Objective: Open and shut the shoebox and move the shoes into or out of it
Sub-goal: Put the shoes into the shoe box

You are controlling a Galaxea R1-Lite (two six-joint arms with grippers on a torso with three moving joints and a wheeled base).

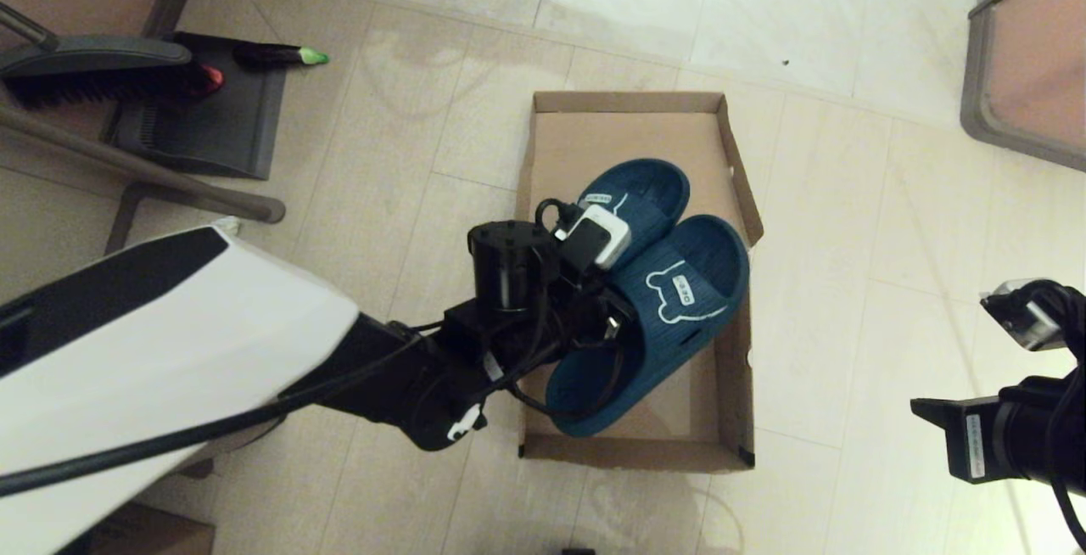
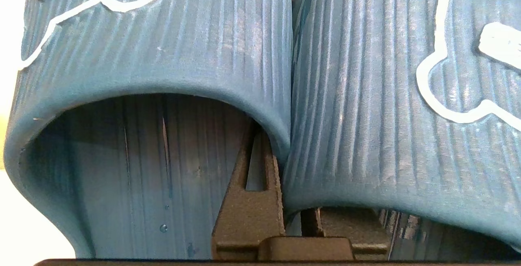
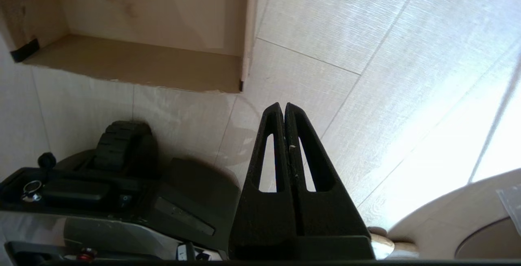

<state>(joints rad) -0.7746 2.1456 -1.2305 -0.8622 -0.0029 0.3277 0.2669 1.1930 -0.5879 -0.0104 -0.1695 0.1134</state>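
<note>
My left gripper should put both dark teal shoes down inside the near half of the open shoebox (image 1: 648, 333).
The shoebox (image 1: 736, 166) lies open on the tiled floor; its lid is folded open at the back. Both dark teal shoes (image 1: 679, 300) hang side by side over it, the right one's side crossing above the box's right wall. My left gripper (image 1: 607, 317) reaches in from the left and is shut on the two adjoining strap edges. In the left wrist view one finger sits inside each shoe (image 2: 142, 54), and the left gripper (image 2: 285, 164) pinches the straps between them. My right gripper (image 1: 926, 411) is parked low at the right, shut and empty (image 3: 284, 105), near the shoebox's front corner (image 3: 134, 66).
A broom (image 1: 102, 71) and dark dustpan (image 1: 204, 131) lie at the back left beside furniture legs. A framed panel (image 1: 1018, 71) stands at the back right. My own base with a wheel (image 3: 122, 148) sits just in front of the box.
</note>
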